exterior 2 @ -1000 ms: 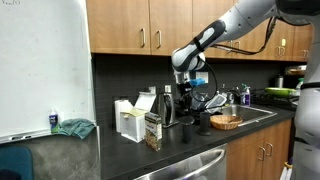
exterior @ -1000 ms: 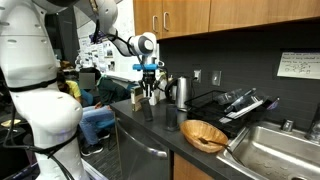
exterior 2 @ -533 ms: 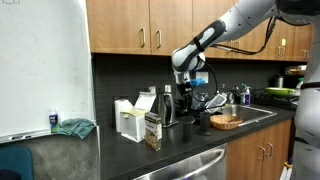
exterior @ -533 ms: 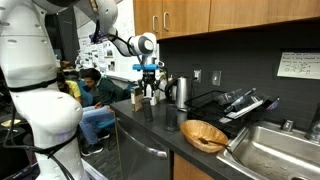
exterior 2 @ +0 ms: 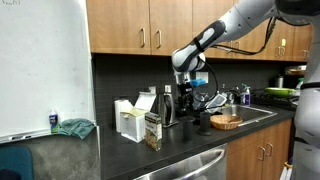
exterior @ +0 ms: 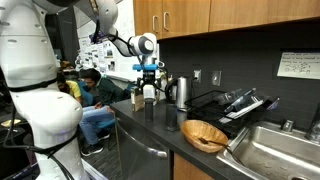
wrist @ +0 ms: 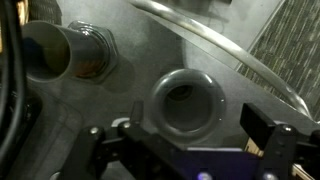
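The small grey cup's rim [exterior: 151,101] [wrist: 155,119] is the next place for my gripper to go down to and close, pinching the cup by its edge.
My gripper [exterior: 150,88] hangs over the dark counter [exterior: 135,118], just above a small grey cup [exterior: 149,107]. In the wrist view I look straight down into this round grey cup [wrist: 185,100]. It stands upright below my gripper's [wrist: 185,135] two black fingers [wrist: 270,128], which are spread wide above its rim without touching it. A second dark grey cup [wrist: 78,52] stands close by at the upper left. In an exterior view the gripper [exterior 2: 186,95] sits low beside a steel kettle [exterior 2: 167,106].
A steel kettle [exterior: 181,92], another dark cup [exterior: 171,118], a wicker basket [exterior: 205,134], a dish rack [exterior: 236,103] and a sink [exterior: 283,152] line the counter. A carton [exterior 2: 129,120], a white box [exterior 2: 152,130] and a blue cloth [exterior 2: 73,127] lie further along.
The jaws have opened wide round the grey cup. The arm has stayed almost still. A seated person in the background has shifted.
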Available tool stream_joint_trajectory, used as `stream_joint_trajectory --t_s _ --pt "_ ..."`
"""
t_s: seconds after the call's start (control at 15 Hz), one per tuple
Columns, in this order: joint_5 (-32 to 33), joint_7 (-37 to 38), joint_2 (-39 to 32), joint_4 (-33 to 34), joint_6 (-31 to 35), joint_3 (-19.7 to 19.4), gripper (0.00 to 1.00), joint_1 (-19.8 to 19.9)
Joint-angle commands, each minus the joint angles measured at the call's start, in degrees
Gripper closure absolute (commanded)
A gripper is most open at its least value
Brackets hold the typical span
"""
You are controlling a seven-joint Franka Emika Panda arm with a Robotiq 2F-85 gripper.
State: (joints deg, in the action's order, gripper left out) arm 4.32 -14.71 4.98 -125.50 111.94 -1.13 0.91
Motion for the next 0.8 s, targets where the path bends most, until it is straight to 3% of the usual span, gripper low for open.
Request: stream_joint_trajectory --t_s 0.0,0.73 --pt "1.31 0.72 0.22 -0.26 -0.68 -0.36 0.0 0.23" --pt "1.63 0.75 0.17 -2.0 -0.46 -0.91 0.0 0.7"
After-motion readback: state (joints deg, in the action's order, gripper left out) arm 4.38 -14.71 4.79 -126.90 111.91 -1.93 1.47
